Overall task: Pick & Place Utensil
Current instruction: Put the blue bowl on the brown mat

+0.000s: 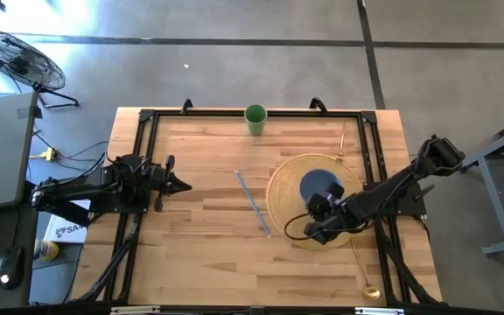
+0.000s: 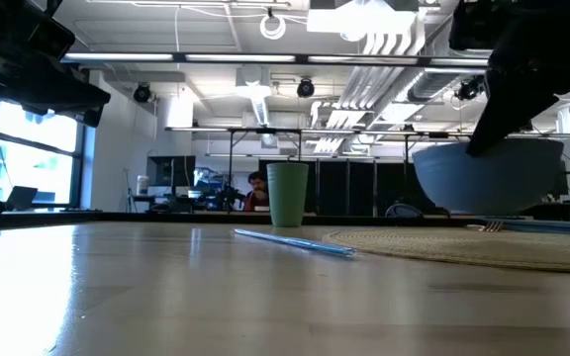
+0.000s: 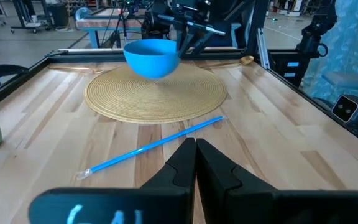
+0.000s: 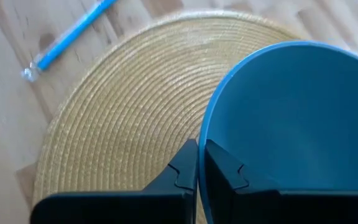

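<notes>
Next, my right gripper puts the blue bowl down just beyond the middle of the round woven placemat [image 1: 319, 192] [image 4: 300, 152].
A blue bowl [image 1: 320, 185] hangs just above a round woven placemat [image 1: 287, 206] on the table's right half. My right gripper [image 1: 322, 214] is shut on the bowl at its near side. In the low view the bowl [image 2: 488, 178] shows clear of the mat [image 2: 463, 247]. A blue straw [image 1: 252, 201] lies flat on the wood left of the mat. A gold spoon [image 1: 357, 254] lies near the right edge, and a second gold utensil [image 1: 341, 140] lies beyond the mat. My left gripper [image 1: 178, 184] waits shut at the table's left, pointing toward the straw [image 3: 154, 146]. My right gripper pinches the bowl's rim [image 4: 202, 146] on the bowl's near side, one finger inside the bowl and one outside. The fingers come slanting down from the table's right. The bowl is lifted a little above the placemat and stays roughly upright.
A green cup [image 1: 255, 118] stands upright at the far edge, near the middle. A black frame [image 1: 147, 118] runs around the tabletop. Bare wood lies between my left gripper and the straw, and along the near edge.
</notes>
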Controlling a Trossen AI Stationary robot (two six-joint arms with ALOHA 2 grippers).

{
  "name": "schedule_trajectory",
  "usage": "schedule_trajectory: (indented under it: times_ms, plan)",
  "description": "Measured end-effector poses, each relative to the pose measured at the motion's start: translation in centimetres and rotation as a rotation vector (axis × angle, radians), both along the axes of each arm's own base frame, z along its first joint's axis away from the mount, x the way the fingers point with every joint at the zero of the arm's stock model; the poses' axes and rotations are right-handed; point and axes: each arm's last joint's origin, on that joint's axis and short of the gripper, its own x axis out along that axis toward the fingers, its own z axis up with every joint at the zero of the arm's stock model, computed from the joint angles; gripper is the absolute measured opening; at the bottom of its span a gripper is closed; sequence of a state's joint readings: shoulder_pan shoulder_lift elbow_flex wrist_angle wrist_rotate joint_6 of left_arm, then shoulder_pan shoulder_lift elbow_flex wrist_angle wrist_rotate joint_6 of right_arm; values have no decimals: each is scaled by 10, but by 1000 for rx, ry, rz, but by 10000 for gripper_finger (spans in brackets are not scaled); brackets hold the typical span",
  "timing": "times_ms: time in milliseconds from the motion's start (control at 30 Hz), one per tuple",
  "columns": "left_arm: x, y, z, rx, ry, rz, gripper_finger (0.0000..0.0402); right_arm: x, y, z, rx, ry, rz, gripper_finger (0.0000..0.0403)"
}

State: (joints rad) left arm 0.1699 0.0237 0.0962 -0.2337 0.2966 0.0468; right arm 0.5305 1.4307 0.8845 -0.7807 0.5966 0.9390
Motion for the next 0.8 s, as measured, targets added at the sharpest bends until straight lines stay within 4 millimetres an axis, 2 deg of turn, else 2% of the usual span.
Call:
schedule_trajectory:
  times_ms: [300,567,800]
  plan:
    - [0,0,0,0,0,0,10,-6,11,1,-54,-60,11,10]
    - [0,0,0,0,0,1,10,-15,4,-30,14,-52,-20,9]
    - [0,0,0,0,0,2,10,-11,4,-27,35,-35,23,16]
